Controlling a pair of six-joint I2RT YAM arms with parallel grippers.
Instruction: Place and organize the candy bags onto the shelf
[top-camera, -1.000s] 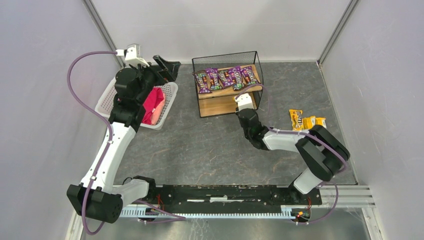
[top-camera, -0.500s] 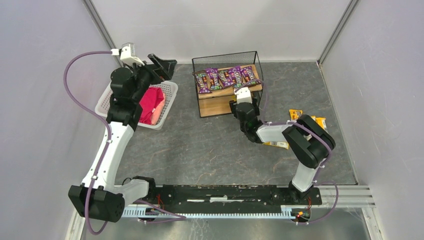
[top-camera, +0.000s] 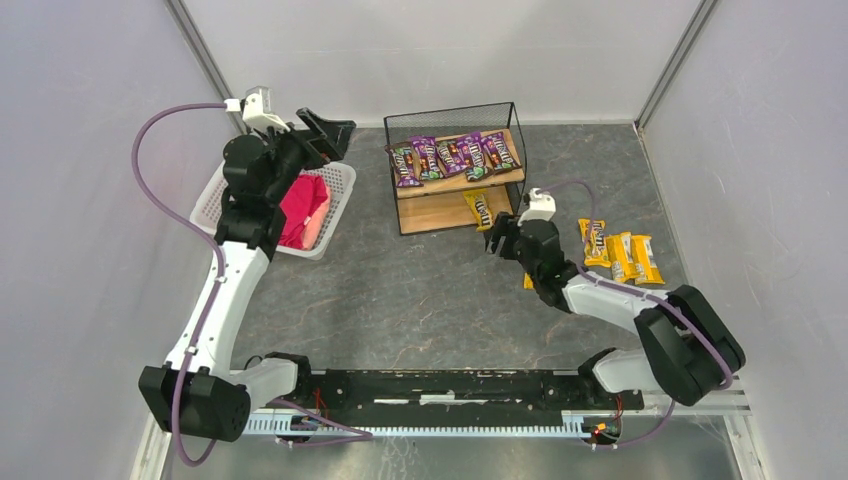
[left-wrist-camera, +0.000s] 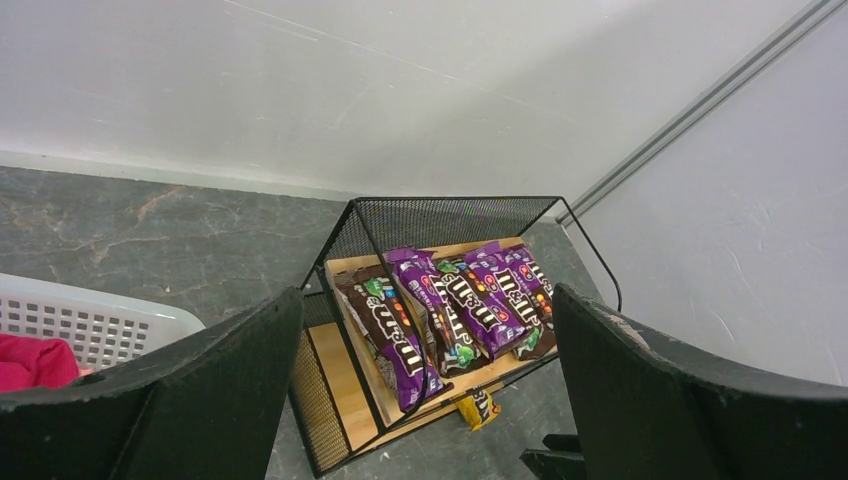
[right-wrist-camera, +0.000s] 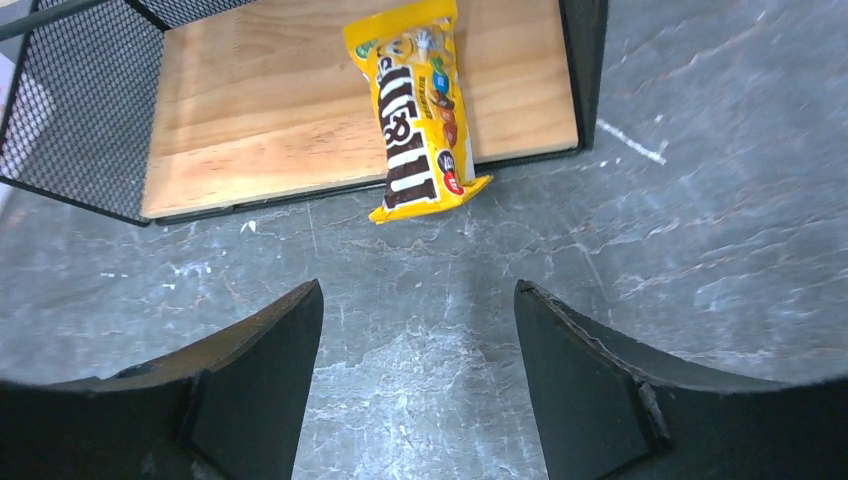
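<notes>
The yellow candy bag overhangs the lower board's front edge, so next my right gripper pinches the bag's near end (right-wrist-camera: 418, 206) and pushes it toward the mesh.
The shelf (top-camera: 445, 212) stands at the back middle. Several purple candy bags (top-camera: 452, 155) lie in a row on its top board, also in the left wrist view (left-wrist-camera: 455, 310). One yellow candy bag (top-camera: 479, 208) lies on the lower board, its end hanging over the front edge (right-wrist-camera: 415, 110). Four more yellow bags (top-camera: 618, 252) lie on the table to the right, one mostly hidden under the right arm. My right gripper (top-camera: 498, 240) is open and empty, just in front of the shelf (right-wrist-camera: 418, 330). My left gripper (top-camera: 335, 133) is open and empty, raised above the basket.
A white lattice basket (top-camera: 340, 185) with a pink-red soft bundle (top-camera: 305, 208) sits at the back left under my left arm. Grey walls enclose the table on three sides. A black rail (top-camera: 450, 385) runs along the near edge.
My right gripper has let go of the yellow bag on the lower board and drawn back to the right, away from the shelf. The left arm has barely moved.
</notes>
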